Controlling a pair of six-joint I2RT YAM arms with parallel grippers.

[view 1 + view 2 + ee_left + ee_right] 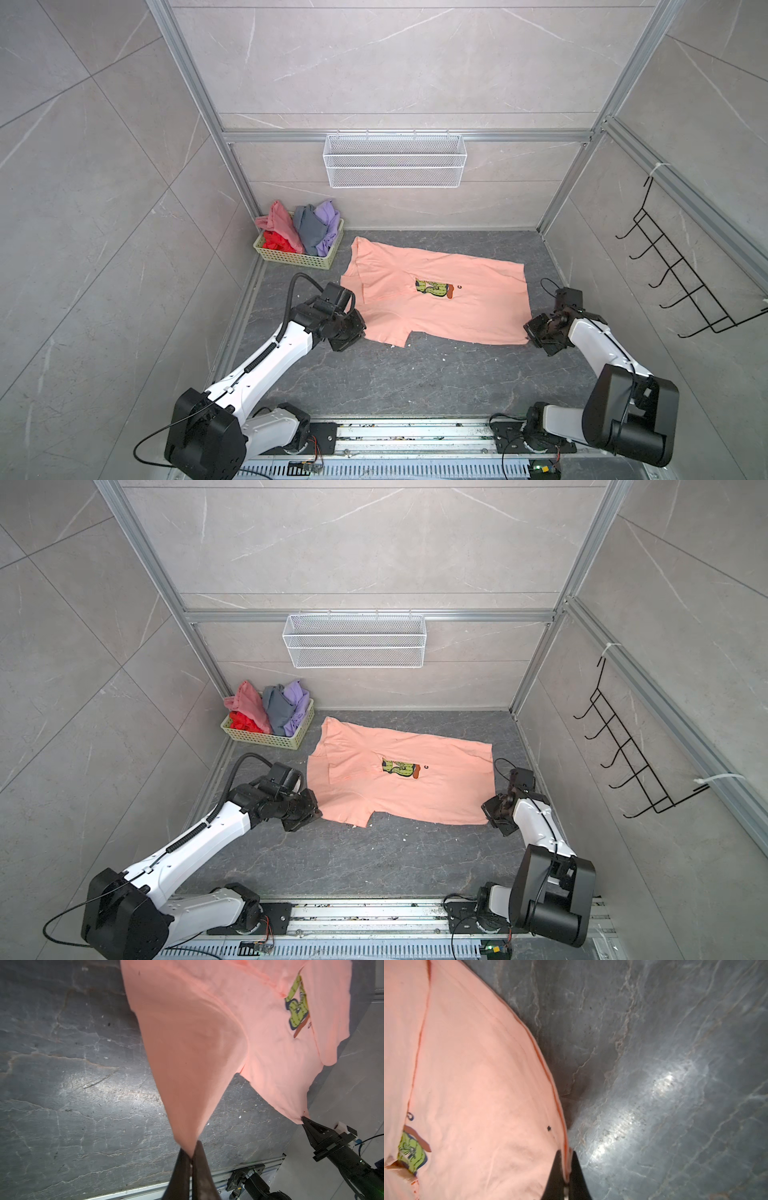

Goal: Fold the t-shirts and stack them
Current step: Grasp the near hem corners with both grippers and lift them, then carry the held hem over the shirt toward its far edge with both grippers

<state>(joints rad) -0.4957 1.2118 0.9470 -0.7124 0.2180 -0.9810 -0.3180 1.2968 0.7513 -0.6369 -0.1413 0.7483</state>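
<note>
Next, I let go of the hem corner with my right gripper on the peach-orange t-shirt's hem edge [521, 286], level with its chest graphic.
A peach-orange t-shirt [449, 307] with a green-yellow chest graphic [434, 287] lies spread on the dark stone table [415, 382]. My left gripper [192, 1147] is shut on the shirt's near left sleeve corner, which shows in a top view [364, 331]. My right gripper [568, 1157] is shut on the hem at the near right corner, in a top view [528, 340]; the left wrist view also shows this gripper [303, 1120]. Dusty pink [279, 224], red [275, 242], grey [309, 228] and lavender [329, 226] t-shirts sit bunched in a basket.
The pale yellow-green lattice basket [291, 259] stands at the back left corner of the table. A white wire basket [395, 160] hangs on the back wall and a black hook rack [681, 274] on the right wall. A metal rail [415, 434] runs along the front edge.
</note>
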